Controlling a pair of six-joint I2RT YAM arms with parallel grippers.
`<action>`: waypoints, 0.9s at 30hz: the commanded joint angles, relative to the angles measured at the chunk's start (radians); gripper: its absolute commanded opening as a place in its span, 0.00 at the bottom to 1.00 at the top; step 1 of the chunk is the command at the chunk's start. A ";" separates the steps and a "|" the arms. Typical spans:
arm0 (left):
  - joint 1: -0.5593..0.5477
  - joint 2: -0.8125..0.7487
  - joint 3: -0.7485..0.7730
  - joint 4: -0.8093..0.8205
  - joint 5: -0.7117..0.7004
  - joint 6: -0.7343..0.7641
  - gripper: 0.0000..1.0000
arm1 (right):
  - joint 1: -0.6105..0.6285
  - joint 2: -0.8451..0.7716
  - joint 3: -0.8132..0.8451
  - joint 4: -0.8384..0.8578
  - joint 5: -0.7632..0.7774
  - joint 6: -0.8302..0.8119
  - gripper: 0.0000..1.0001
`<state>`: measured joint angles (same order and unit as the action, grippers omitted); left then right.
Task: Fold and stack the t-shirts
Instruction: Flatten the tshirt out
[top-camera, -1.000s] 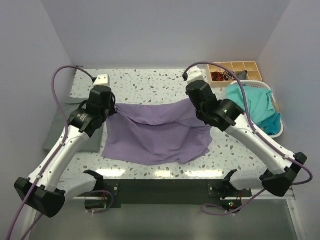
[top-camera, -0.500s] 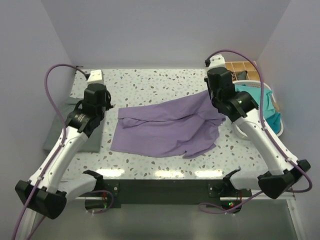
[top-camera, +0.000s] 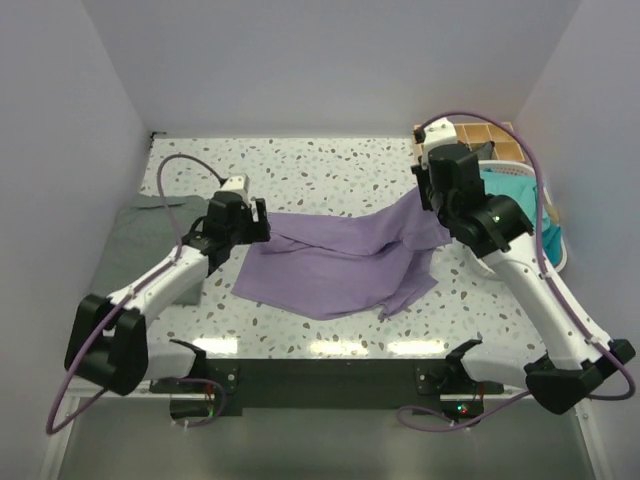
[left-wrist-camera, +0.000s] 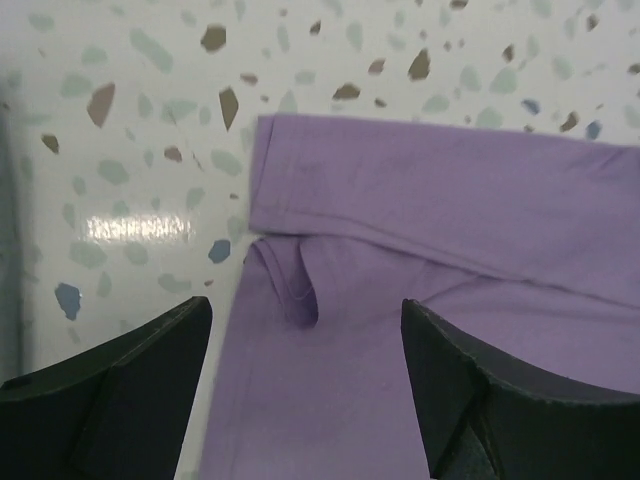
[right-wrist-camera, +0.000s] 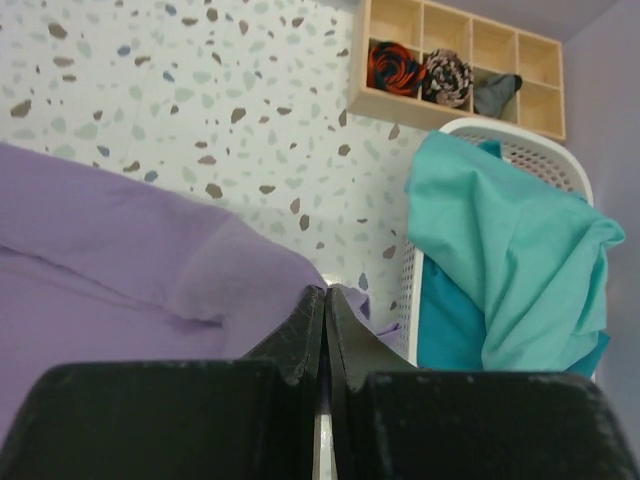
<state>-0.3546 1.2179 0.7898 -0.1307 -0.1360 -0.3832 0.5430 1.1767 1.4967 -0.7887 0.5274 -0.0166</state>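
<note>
I will close my left gripper on the fold (top-camera: 275, 236) (left-wrist-camera: 300, 233) next to the lavender t-shirt's far corner, the one closest to the grey t-shirt.
The lavender t-shirt (top-camera: 335, 260) lies rumpled across the middle of the table, its right end lifted. My right gripper (top-camera: 432, 200) is shut on that right end; in the right wrist view the fingertips (right-wrist-camera: 325, 293) pinch a fold of the lavender cloth (right-wrist-camera: 110, 240). My left gripper (top-camera: 258, 220) hovers over the shirt's left edge. Its jaws stand wide open (left-wrist-camera: 305, 305) above the cloth (left-wrist-camera: 430, 240), holding nothing. A grey t-shirt (top-camera: 150, 225) lies at the table's left edge, partly under the left arm. Teal t-shirts (top-camera: 520, 215) (right-wrist-camera: 500, 250) hang out of the basket.
The white plastic basket (top-camera: 558, 262) (right-wrist-camera: 545, 152) stands at the right, close beside my right gripper. Behind it is the wooden compartment tray (top-camera: 490, 135) (right-wrist-camera: 460, 70) with small items inside. Speckled tabletop (top-camera: 320, 170) shows behind the lavender shirt.
My left gripper has opened and dropped lower, moving right to the shirt's left edge. The right gripper has kept its grip and carried the shirt's right end towards the basket.
</note>
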 joint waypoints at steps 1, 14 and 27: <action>0.003 0.153 0.014 0.224 0.006 -0.057 0.82 | -0.002 0.021 -0.024 0.045 -0.037 0.009 0.00; 0.009 0.399 0.091 0.301 0.018 -0.075 0.81 | 0.000 0.040 -0.073 0.069 -0.041 0.040 0.00; 0.014 0.520 0.098 0.290 -0.023 -0.080 0.78 | -0.002 0.046 -0.075 0.075 -0.044 0.038 0.00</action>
<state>-0.3531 1.7206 0.8555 0.1112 -0.1268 -0.4534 0.5430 1.2350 1.4189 -0.7616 0.4938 0.0120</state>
